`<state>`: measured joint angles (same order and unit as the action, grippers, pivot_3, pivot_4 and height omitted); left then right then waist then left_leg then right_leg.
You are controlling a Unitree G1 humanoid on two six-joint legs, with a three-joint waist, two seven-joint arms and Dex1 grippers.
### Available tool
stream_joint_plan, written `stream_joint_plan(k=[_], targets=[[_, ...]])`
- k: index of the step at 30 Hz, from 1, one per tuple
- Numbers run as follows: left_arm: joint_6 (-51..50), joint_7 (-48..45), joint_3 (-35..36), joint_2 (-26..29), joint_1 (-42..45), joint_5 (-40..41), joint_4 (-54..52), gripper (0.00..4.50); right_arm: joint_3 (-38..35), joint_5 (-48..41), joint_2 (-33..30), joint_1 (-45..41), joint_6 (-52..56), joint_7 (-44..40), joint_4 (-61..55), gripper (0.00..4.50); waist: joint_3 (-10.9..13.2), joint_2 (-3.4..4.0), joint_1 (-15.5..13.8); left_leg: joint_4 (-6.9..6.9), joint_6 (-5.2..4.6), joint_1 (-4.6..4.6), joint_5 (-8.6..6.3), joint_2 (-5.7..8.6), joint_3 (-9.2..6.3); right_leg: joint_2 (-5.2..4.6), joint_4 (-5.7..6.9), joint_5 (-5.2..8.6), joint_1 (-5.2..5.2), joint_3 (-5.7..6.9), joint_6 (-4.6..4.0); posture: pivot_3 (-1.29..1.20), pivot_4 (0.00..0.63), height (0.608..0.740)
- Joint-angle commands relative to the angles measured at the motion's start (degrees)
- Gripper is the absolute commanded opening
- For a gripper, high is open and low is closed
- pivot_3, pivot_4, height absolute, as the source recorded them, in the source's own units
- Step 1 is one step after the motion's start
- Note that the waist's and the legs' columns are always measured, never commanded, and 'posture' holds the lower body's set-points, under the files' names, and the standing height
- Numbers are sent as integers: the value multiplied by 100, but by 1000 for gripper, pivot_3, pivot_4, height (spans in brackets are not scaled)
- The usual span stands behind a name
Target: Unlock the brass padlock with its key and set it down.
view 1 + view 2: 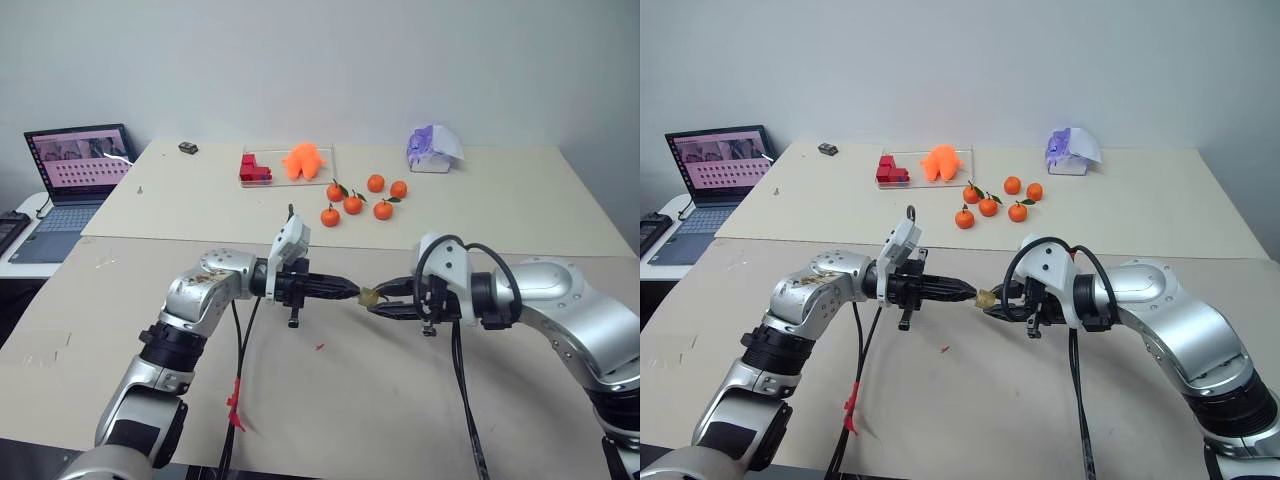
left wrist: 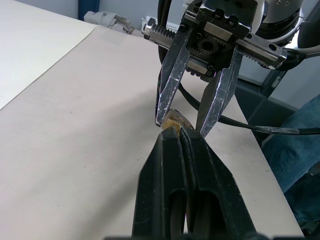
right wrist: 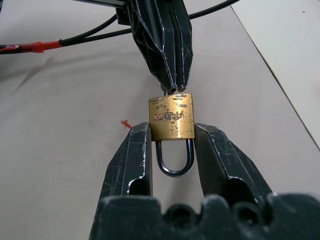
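The shackle lies between the fingers of my right gripper, which pinch the padlock's sides. My left gripper needs to let go of the key and take over the padlock's body [image 3: 172,117].
The brass padlock [image 3: 172,117] hangs above the table, pinched by its sides in my right gripper [image 3: 172,131], which is shut on it. Its silvery shackle [image 3: 175,159] points back toward the right wrist, and both of its legs enter the body. My left gripper [image 3: 172,87] comes in from the opposite side, shut, with its tips against the padlock's bottom face. A sliver of the silvery key [image 3: 169,90] shows between those tips and the lock; the rest is hidden in the fingers. In the left eye view the two grippers meet at the padlock [image 1: 368,295] over the near table.
Several tangerines [image 1: 353,203] lie on the far table. A clear tray [image 1: 322,152] holds red blocks [image 1: 252,168] and an orange toy [image 1: 303,160]. A purple-white object [image 1: 433,148] sits at the back right, a laptop [image 1: 75,170] on the left. A red scrap [image 1: 319,347] lies below the grippers.
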<state>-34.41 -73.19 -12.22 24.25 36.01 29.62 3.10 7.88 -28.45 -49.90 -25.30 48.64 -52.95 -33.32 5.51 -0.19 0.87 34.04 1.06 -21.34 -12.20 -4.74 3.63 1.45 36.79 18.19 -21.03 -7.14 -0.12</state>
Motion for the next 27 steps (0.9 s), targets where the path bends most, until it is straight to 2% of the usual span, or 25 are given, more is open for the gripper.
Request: stream_joint_plan(k=[1,11,18,22,27], targets=[[-37,-293,-13,-33,-13,249,-241,70,-235,33,-21,-190,-100,104,-27,861,0,0,1,0,0,0,0,0,0,0,0,0,0,0,0,0,150,697],[750,-420,-232,52,-127,-276,-74,70,-221,41,-20,-183,-93,74,-30,861,0,1,-5,2,-1,2,0,0,0,0,0,-1,0,0,-2,0,150,697],[856,-367,-215,3,-104,-348,122,70,-204,52,-14,-204,-107,59,-7,861,0,1,1,2,-3,-2,-1,0,0,0,1,-1,0,0,-2,0,150,697],[167,-32,-261,14,41,-376,378,70,-201,49,-13,-212,-98,62,-18,861,0,0,-3,2,-4,-1,-1,0,0,0,2,-1,0,0,-2,0,150,697],[-1645,737,147,-287,407,185,816,70,-196,41,-16,-238,-90,75,-22,861,-2,3,-7,9,-23,2,-9,1,-3,1,0,6,1,2,10,0,150,697]])
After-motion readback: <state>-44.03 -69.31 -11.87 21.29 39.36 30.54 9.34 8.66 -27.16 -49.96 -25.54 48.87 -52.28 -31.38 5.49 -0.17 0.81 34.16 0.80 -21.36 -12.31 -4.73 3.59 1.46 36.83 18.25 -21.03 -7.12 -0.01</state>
